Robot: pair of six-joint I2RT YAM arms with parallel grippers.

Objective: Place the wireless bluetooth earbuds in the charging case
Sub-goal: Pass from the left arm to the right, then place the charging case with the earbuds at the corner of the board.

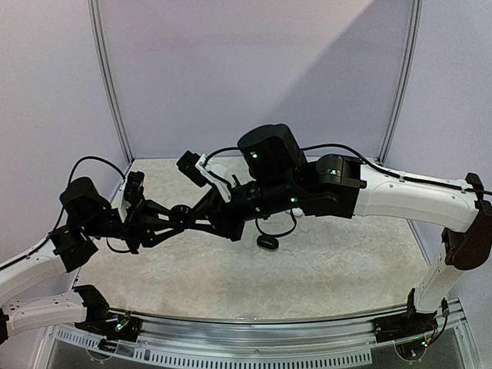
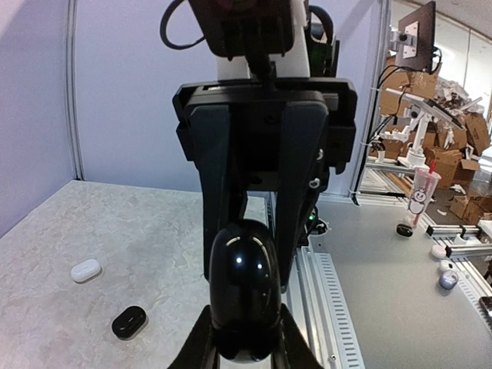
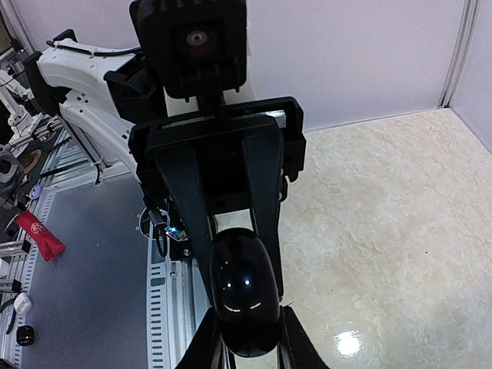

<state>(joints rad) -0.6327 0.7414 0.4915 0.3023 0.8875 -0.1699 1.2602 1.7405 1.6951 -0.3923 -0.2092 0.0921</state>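
My right gripper is to release the charging case, still hanging in the air above the table, on the marbled table [image 1: 310, 253], beside the small black oval item.
A glossy black charging case [image 2: 244, 288] hangs in the air above the table, lid closed. My left gripper [image 2: 244, 342] is shut on one end of it, and my right gripper [image 2: 257, 223] grips the other end, facing the left one. The right wrist view shows the same case [image 3: 244, 296] between my right gripper's [image 3: 246, 342] fingers, with my left gripper [image 3: 231, 223] opposite. From above, the left gripper [image 1: 179, 222] and right gripper [image 1: 223, 209] meet over the left part of the table, and the case shows between their fingertips. No earbud is clearly visible.
A small white oval item [image 2: 85, 270] and a small black oval item [image 2: 129, 322] lie on the marbled table [image 2: 54, 231]. The black one also shows from above [image 1: 267, 241]. Aluminium rails [image 1: 254, 338] run along the table's near edge.
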